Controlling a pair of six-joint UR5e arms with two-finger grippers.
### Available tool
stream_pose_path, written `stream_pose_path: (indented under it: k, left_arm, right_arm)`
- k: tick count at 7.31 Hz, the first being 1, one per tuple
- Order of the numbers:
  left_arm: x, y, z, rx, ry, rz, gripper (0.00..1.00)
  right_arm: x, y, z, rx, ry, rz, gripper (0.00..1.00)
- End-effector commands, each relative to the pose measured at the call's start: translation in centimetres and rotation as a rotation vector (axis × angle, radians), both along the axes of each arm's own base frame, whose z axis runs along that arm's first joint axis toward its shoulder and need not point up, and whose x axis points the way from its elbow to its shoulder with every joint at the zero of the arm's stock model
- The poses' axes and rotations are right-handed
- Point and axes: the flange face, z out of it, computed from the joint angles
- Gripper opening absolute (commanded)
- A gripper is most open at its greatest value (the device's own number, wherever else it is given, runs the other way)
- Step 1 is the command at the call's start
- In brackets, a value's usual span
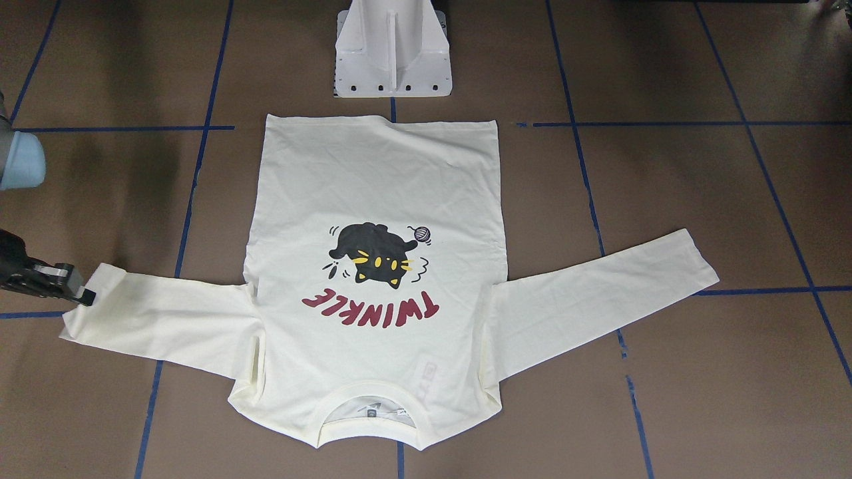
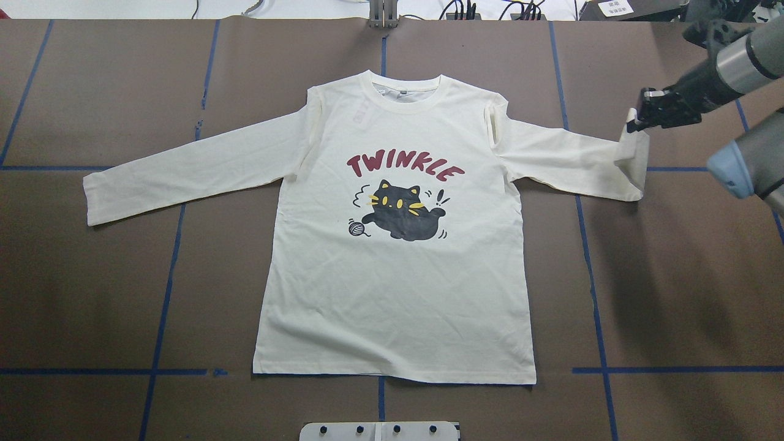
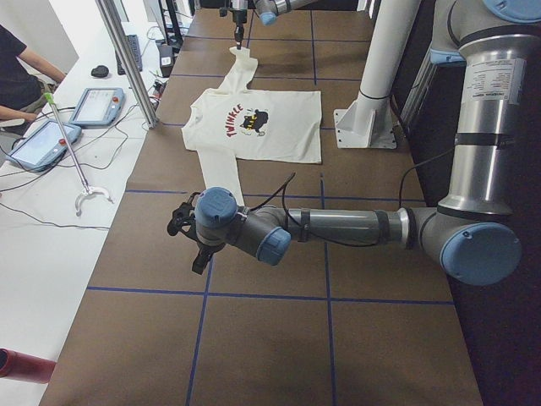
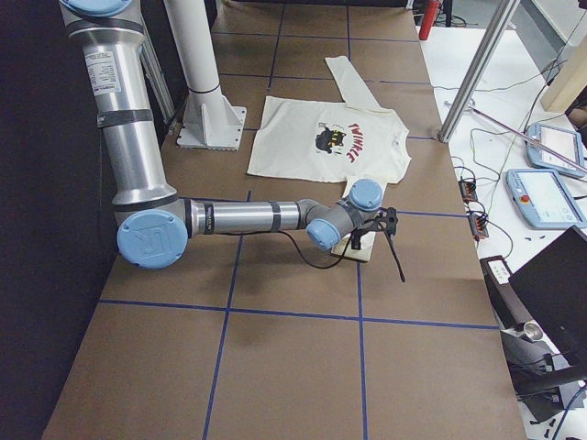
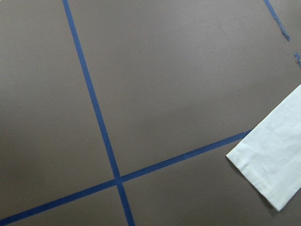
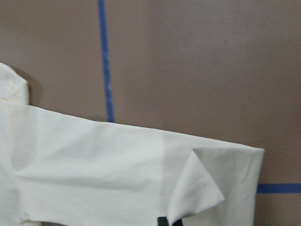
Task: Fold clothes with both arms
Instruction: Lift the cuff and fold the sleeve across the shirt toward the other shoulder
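Observation:
Next, I let go of the cuff on the other sleeve point(image 1: 527, 291) with my right gripper, just past its seam with the shirt's body.
The cream-white shirt point(image 2: 392, 275) lies flat and print-up on the brown table, with the black cat and red "TWINKLE" showing and both sleeves spread out. My right gripper point(image 2: 634, 122) is shut on the cuff point(image 2: 634, 153) of the sleeve on its side and holds that corner lifted and curled. The same grip shows in the front view point(image 1: 86, 296), and the turned-up cuff corner point(image 6: 195, 183) shows in the right wrist view. My left gripper point(image 3: 188, 237) hovers over bare table beyond the other sleeve's cuff point(image 5: 273, 160). I cannot tell if it is open.
The white pedestal base point(image 1: 393, 53) stands just behind the shirt's hem. Blue tape lines point(image 2: 165, 294) cross the table. Teach pendants point(image 3: 93, 106), cables and an operator point(image 3: 17, 76) are beside the table's far long edge.

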Motion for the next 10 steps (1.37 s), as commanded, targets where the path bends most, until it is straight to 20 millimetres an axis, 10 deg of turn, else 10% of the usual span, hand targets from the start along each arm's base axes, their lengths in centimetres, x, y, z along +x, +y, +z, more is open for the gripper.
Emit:
stream_pose_path:
  k: [1,2,4,6,8,10]
  left_arm:
    - [0.0,0.4,-0.4,0.004,0.006,0.001,1.00]
    - [-0.2,1.2,-0.3,0.001,0.004,-0.001,1.00]
    - [-0.3,3.3,-0.1,-0.001,0.004,-0.002,1.00]
    - [-0.4,4.3,-0.1,-0.004,0.005,-0.002,1.00]
    - [-0.3,4.7,-0.1,-0.014,0.025,0.003,1.00]
    - [-0.1,4.7,-0.3,-0.024,0.039,0.003,1.00]
  right_arm:
    - [-5.4,-5.0,-11.7,0.028,-0.073,0.003,0.00]
    - [-7.5,-7.4,-18.5,0.085,-0.105,-0.007,0.00]
    - [-20.1,-7.1,-30.9,0.188,-0.112,-0.066,0.00]
    - [-35.9,-0.3,-35.2,0.294,0.003,0.002,0.00]
    - [-40.1,1.6,-40.4,0.342,0.013,0.030,0.00]
    - [-41.3,2.7,-40.4,0.366,0.006,0.043,0.00]
